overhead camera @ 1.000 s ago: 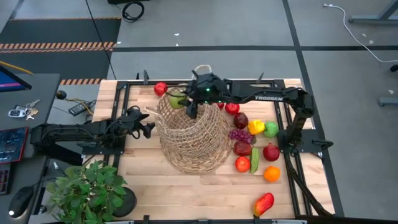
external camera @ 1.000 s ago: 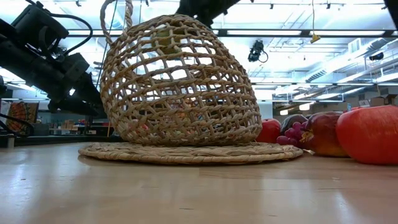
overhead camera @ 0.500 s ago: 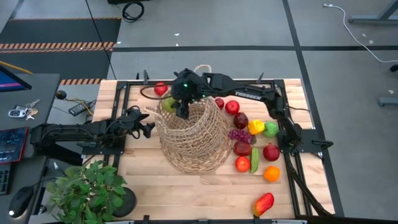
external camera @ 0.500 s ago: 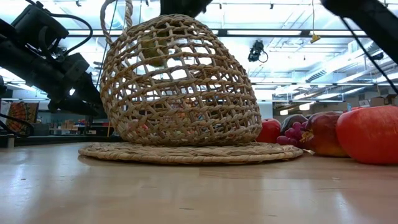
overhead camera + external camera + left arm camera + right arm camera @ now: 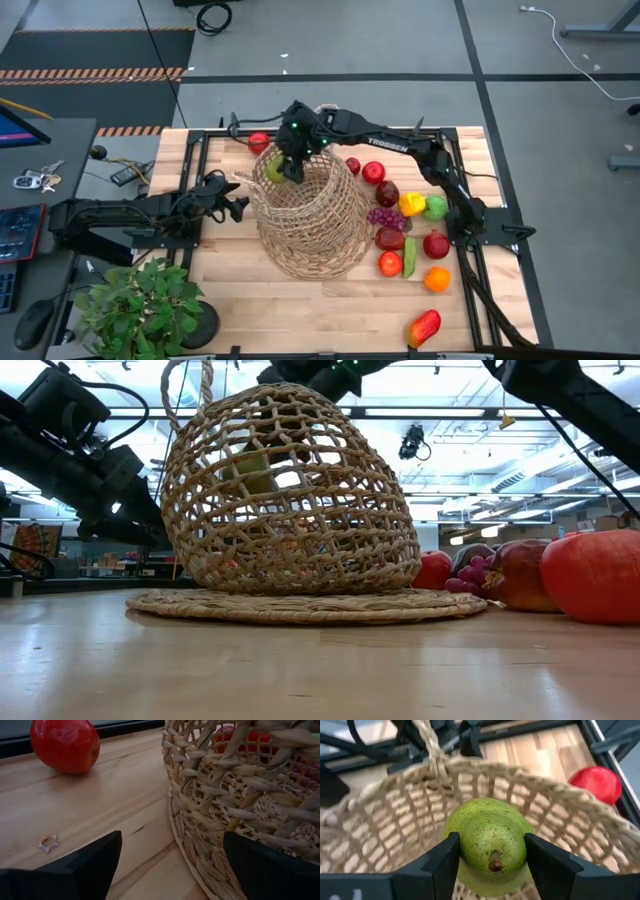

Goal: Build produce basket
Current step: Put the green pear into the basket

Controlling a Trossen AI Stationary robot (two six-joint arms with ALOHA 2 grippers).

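Next, my right gripper lets go of the green pear on the bottom of the basket, by the basket's side [image 5: 289,194] nearest my left gripper.
The tan wicker basket [image 5: 306,218] stands mid-table on its flat base [image 5: 300,605]. My right gripper [image 5: 288,166] reaches over its far-left rim and is shut on a green pear [image 5: 490,845]. Through the weave in the low view the pear [image 5: 250,465] shows in the basket's upper part. More produce lies to the basket's right: red apples [image 5: 373,172], purple grapes [image 5: 385,217], a yellow pepper [image 5: 412,204], an orange [image 5: 437,279]. My left gripper [image 5: 238,207] stands open beside the basket's left wall [image 5: 235,805], touching nothing. My right gripper pinches the pear's two sides [image 5: 462,845] between its two fingers [image 5: 542,862], with the stem end turned toward the wrist. The fingers slant down from the table's far right side. The pear is lifted clear, just inside the basket's rim [image 5: 530,777].
A red tomato [image 5: 259,142] lies on the table behind the basket's left side and also shows in the left wrist view [image 5: 64,745]. A red-yellow mango [image 5: 424,327] lies near the front right edge. A leafy potted plant [image 5: 140,305] stands at the front left corner.
My right gripper has carried the pear toward the table's left edge and downward, tipping more steeply down. The pear has sunk from above the rim into the basket's upper part.
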